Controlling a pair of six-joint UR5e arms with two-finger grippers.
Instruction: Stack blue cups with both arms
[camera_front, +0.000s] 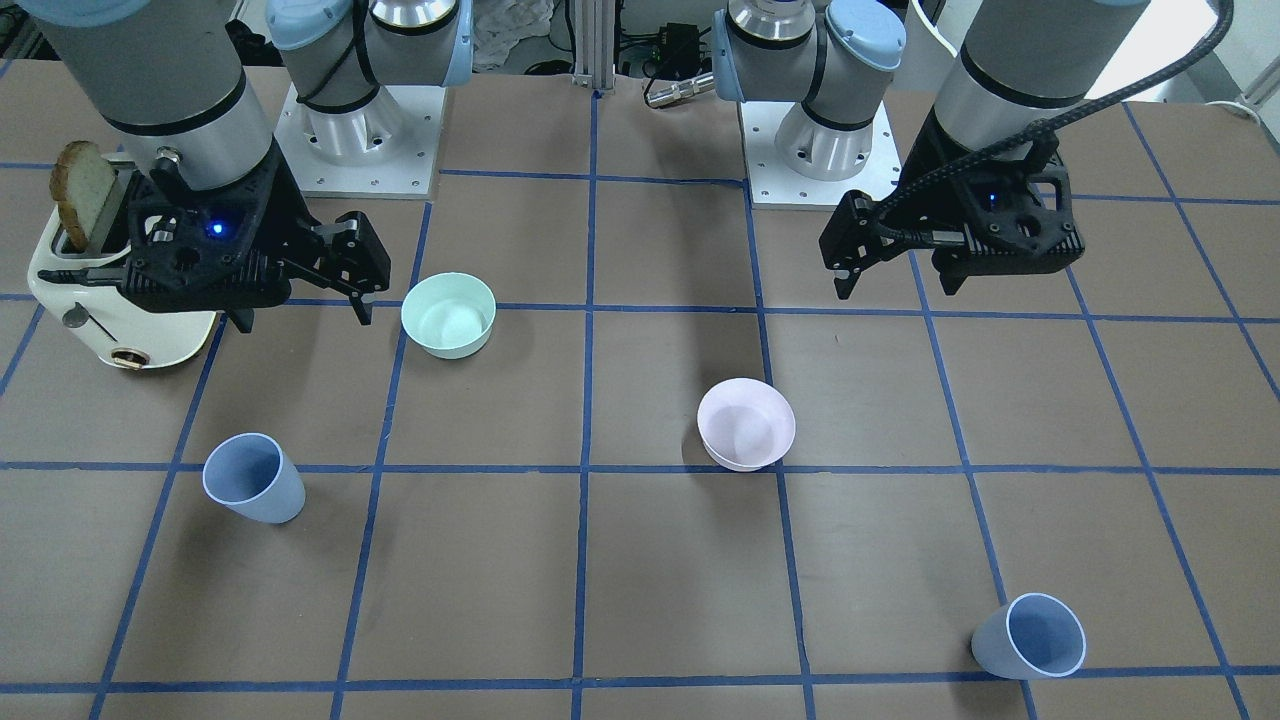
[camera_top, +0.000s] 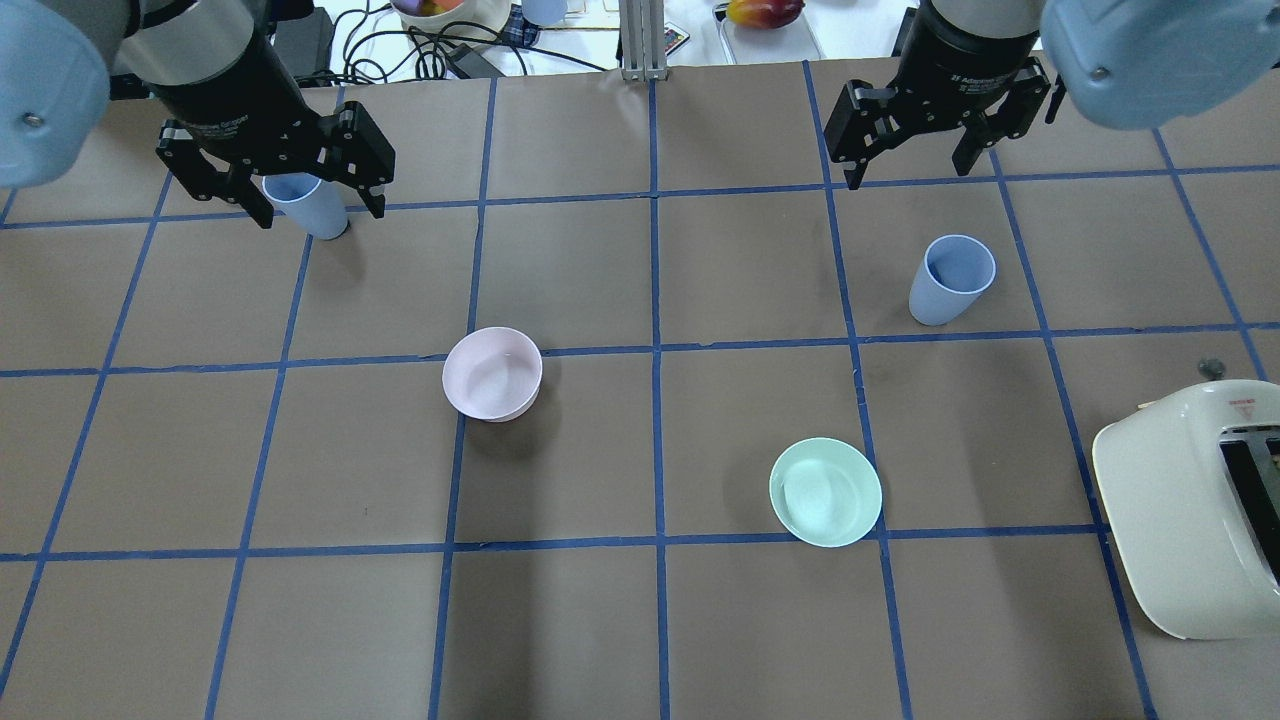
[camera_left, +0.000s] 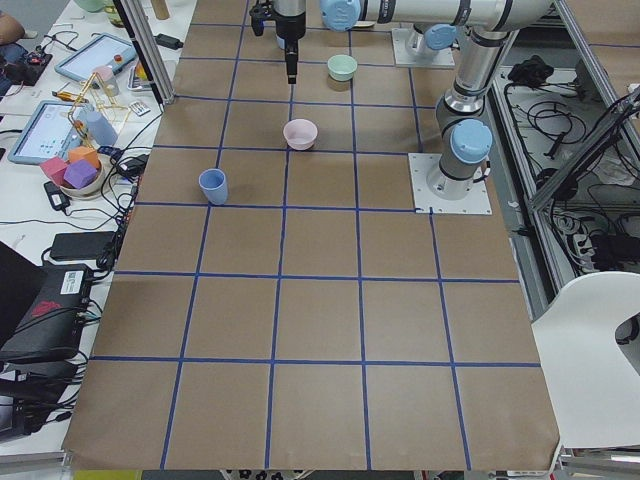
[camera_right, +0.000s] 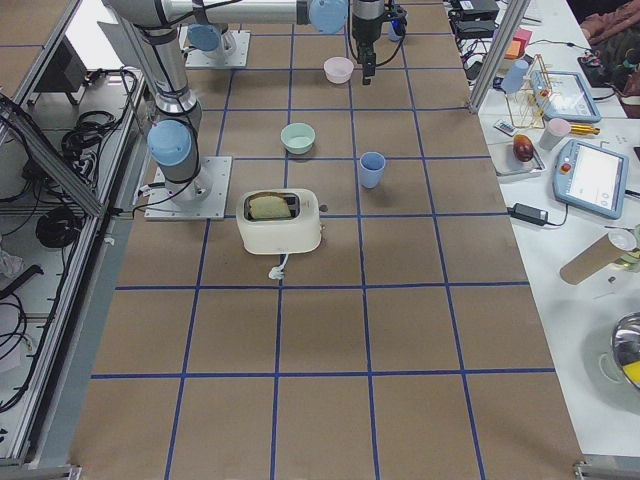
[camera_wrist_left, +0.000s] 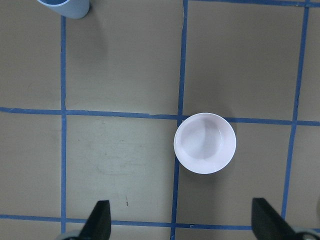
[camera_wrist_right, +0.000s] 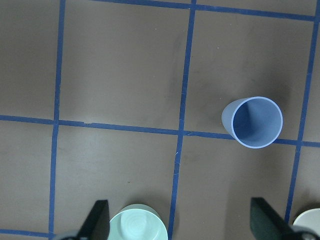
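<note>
The pale blue cup nearest the white toaster will have my right gripper close on its toaster-side rim (camera_front: 210, 456) (camera_wrist_right: 280, 132), with one finger inside the cup.
Two pale blue cups stand upright and far apart on the brown table. One cup (camera_front: 253, 478) (camera_top: 952, 279) is on my right side, and the right wrist view shows it (camera_wrist_right: 252, 122) from above. The other cup (camera_front: 1030, 636) (camera_top: 305, 205) is at the far left, cut off at the top edge of the left wrist view (camera_wrist_left: 65, 6). My left gripper (camera_front: 895, 285) (camera_top: 320, 215) hangs open and empty high over the table. My right gripper (camera_front: 305, 318) (camera_top: 912, 177) is also open, empty and raised.
A pale pink bowl (camera_top: 492, 373) (camera_wrist_left: 205, 143) sits left of centre. A mint-green bowl (camera_top: 825, 491) (camera_wrist_right: 137, 226) sits right of centre. A white toaster (camera_front: 120, 300) (camera_top: 1190, 510) holding a slice of bread stands at my near right. Blue tape lines grid the table.
</note>
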